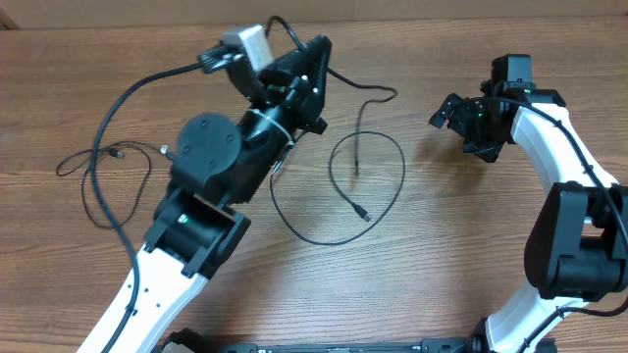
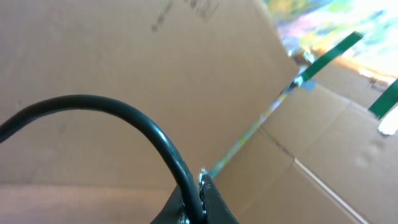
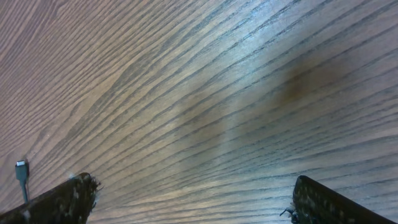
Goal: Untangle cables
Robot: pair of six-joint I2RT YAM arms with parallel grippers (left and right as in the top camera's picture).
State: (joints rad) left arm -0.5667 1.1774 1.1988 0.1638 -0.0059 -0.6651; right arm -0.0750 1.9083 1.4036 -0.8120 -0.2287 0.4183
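Next, the left gripper releases the black cable on the wooden table (image 1: 167,179) beside the thin cord with plug tips.
Thin black cables lie on the wooden table. One forms a big loop (image 1: 392,186) at the centre, ending in a small plug (image 1: 365,214). Another (image 1: 378,91) runs from my left gripper (image 1: 320,47) towards the right and down into the loop. My left gripper is raised and tilted upward. In its wrist view it is shut (image 2: 202,199) on a black cable (image 2: 143,127) that arches to the left. More thin cord with plug tips (image 1: 118,153) lies at the left. My right gripper (image 1: 449,113) is open and empty (image 3: 196,199) just above bare wood, right of the loop. A plug tip (image 3: 22,169) shows at its left.
Cardboard walls (image 2: 124,56) with green tape (image 2: 329,53) stand behind the table. The thicker black wire (image 1: 137,83) of the left arm's camera sweeps across the left side. The left arm's body (image 1: 206,157) covers part of the table's centre-left.
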